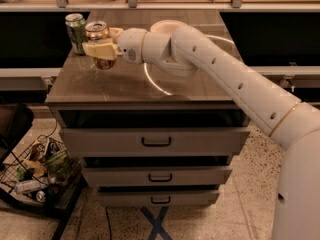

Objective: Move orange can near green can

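The robot's gripper will release the orange can on the brown table top close beside the green can [106,58]. The orange can is now upright over the table.
The orange can [98,33] is shiny orange-gold with a silver top and stands upright between the fingers of my gripper [102,44], which is shut on it, over the table's left side. The green can [76,32] stands upright at the table's far left corner, just left of the orange can, with a small gap between them. My white arm [220,74] reaches in from the right across the table top [130,84]. I cannot tell whether the orange can's bottom rests on the table.
The brown table top sits on a grey cabinet with three drawers [156,142]. A wire basket of clutter [40,176] stands on the floor at the lower left. A shelf rail [160,6] runs behind the table.
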You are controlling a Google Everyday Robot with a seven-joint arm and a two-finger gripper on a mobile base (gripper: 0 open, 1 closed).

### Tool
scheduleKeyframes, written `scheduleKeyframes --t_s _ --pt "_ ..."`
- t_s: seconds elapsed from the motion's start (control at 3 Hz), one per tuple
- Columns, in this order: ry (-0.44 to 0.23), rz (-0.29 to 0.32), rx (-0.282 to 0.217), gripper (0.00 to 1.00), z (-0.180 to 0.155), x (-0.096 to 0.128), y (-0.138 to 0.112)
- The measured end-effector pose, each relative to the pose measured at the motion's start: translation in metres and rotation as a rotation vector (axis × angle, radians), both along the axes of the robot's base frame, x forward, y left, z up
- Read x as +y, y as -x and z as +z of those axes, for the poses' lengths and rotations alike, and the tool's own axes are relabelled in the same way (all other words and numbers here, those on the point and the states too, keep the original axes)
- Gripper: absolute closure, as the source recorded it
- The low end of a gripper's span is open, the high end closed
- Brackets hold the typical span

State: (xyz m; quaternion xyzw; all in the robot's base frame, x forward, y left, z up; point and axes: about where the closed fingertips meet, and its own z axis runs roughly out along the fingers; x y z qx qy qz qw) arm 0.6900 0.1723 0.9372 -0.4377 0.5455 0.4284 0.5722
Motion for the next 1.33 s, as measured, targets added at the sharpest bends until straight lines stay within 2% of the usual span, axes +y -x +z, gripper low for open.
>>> scheduleKeyframes --t_s 0.33,1.0,1.33 --pt "0.001 0.0 0.001 1.0 0.0 0.001 0.0" --pt "0.006 0.008 -0.002 1.0 -0.005 0.023 -0.044" --pt "0.012 -0.017 0.003 1.0 -0.011 0.023 -0.067"
